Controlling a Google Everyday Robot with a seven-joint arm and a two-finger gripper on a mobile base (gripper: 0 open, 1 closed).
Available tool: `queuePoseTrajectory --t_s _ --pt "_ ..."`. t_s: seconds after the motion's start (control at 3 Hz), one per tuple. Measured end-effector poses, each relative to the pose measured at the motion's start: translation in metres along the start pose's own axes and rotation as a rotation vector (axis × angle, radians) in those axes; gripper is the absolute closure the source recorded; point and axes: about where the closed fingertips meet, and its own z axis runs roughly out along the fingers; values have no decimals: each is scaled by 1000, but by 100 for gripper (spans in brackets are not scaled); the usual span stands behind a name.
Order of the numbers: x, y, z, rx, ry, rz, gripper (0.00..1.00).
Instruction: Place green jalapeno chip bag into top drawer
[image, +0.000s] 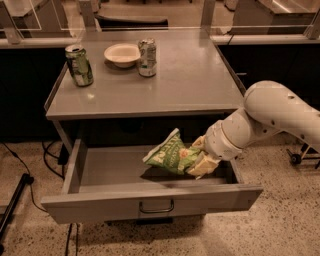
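My gripper needs to let go of the green jalapeno chip bag on the middle of the drawer's bottom (154, 163), straight behind the curved handle. The bag now hangs too high above that bottom, so it's too early to let go.
The green jalapeno chip bag (170, 155) is crinkly green with pale lettering. It hangs tilted in the open top drawer (150, 202), just above the drawer floor right of centre. My gripper (200, 157) comes in from the right on a white arm and is shut on the bag's right end. The drawer is pulled fully out under the grey table, its flat front panel and small curved handle (156, 207) facing the camera.
On the grey table top (190, 85) stand a green can (79, 65) at the left, a white bowl (122, 54) and a silver can (147, 57) at the back. Cables and a dark stand lie on the floor at left.
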Motion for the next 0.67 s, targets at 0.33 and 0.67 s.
queuePoseTrajectory --t_s 0.33,0.67 --pt "13 -12 28 8 -4 -24 100" --pt "16 -23 55 16 -33 -58 100"
